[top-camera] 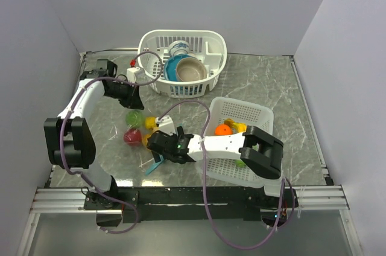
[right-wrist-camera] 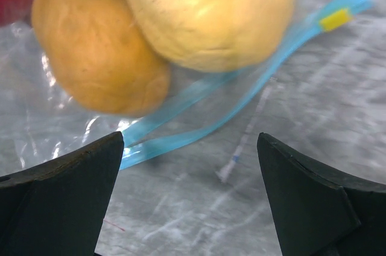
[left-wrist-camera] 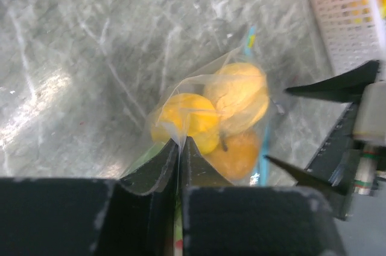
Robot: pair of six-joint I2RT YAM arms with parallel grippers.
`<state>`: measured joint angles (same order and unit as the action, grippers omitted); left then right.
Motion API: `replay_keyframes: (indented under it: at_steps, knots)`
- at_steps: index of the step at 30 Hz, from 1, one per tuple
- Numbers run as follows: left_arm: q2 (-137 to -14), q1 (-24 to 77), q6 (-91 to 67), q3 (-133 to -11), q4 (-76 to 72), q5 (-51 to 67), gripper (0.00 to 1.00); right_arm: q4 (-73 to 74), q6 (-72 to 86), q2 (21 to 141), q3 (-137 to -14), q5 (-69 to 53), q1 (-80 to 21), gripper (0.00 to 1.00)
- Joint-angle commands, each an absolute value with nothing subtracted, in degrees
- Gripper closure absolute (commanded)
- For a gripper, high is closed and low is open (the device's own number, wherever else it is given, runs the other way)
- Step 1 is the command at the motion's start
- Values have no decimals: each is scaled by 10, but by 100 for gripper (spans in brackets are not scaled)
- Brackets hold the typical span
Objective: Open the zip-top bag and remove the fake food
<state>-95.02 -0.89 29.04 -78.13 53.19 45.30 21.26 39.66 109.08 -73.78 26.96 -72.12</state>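
The dark yellow fruit lies nearest the bag's opening. Next, my right gripper takes hold of the dark yellow fruit's end (top-camera: 148, 163) (right-wrist-camera: 137, 90) by the teal zip strip.
The zip-top bag (top-camera: 140, 130) lies on the marble table left of centre, clear, with fake food inside: a green piece (top-camera: 134, 117), three yellow to orange ones and a red one (top-camera: 132, 137). My left gripper (left-wrist-camera: 181, 141) is shut on a fold of the bag's clear plastic, right by the yellow fruits (left-wrist-camera: 235, 96). The right gripper (right-wrist-camera: 190, 138) hovers open over the table next to the teal zip strip (right-wrist-camera: 199, 117), whose two bands lie slightly apart, with nothing between its fingers. A yellow slider (right-wrist-camera: 335, 19) sits at the strip's far end.
A white basket (top-camera: 256, 114) at the right holds an orange fruit (top-camera: 223, 129) and other small pieces. A second white basket (top-camera: 211, 41) at the back holds bowls and a cup. Grey walls close in both sides.
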Motion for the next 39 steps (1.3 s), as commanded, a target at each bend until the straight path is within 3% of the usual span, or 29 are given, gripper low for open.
replay_keyframes:
  at_steps: [1, 4, 10, 17, 24, 39]
  knots:
    - [-911, -4, 275, -750, 479, 358, 93, 238, 412, 1046, -715, 323, -721, 0]
    - [-905, -4, 286, -720, 427, 272, 99, 237, 415, 1027, -688, 327, -722, 0]
    - [-918, -4, 312, -666, 348, 137, 99, 229, 421, 1009, -661, 337, -726, 0]
    - [-942, 24, 328, -621, 284, 57, 99, 229, 393, 1062, -696, 349, -725, 0]
    - [-945, 68, 306, -610, 288, 75, 99, 181, 343, 1114, -754, 335, -715, 0]
    - [-948, 106, 260, -600, 321, 124, 99, 55, 335, 1118, -738, 244, -706, 0]
